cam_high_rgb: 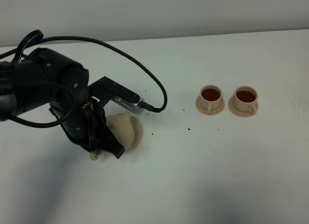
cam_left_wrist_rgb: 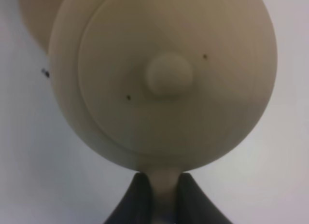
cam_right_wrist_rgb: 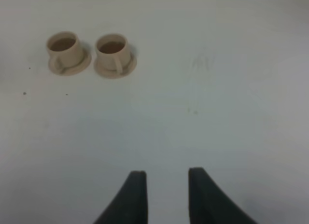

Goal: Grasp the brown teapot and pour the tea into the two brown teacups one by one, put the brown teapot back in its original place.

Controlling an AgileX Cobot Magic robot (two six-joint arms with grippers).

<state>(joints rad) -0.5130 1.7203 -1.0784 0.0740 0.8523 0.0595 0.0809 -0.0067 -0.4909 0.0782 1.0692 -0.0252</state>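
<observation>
The brown teapot, now in front of a tan rim, will be let go by my left gripper off-centre, toward the left side of the tan saucer (cam_high_rgb: 119,132) that peeks out behind it.
The brown teapot (cam_high_rgb: 126,130) is at the left of the table, half hidden under my black left arm. In the left wrist view its knobbed lid (cam_left_wrist_rgb: 169,74) fills the frame, and my left gripper (cam_left_wrist_rgb: 166,179) is shut on the loop handle (cam_left_wrist_rgb: 166,183). A tan rim showing behind the pot looks like its saucer, the original place (cam_left_wrist_rgb: 36,14). I cannot tell whether the pot touches it. The two brown teacups (cam_high_rgb: 211,95) (cam_high_rgb: 245,97) stand side by side on small saucers at the right, both holding dark tea. My right gripper (cam_right_wrist_rgb: 166,173) hangs open over bare table, well short of the teacups (cam_right_wrist_rgb: 63,48) (cam_right_wrist_rgb: 112,49).
Dark specks (cam_high_rgb: 189,129) lie scattered on the white table (cam_high_rgb: 203,175) between the teapot and the cups. A black cable (cam_high_rgb: 145,72) loops from the left arm over the table behind the pot.
</observation>
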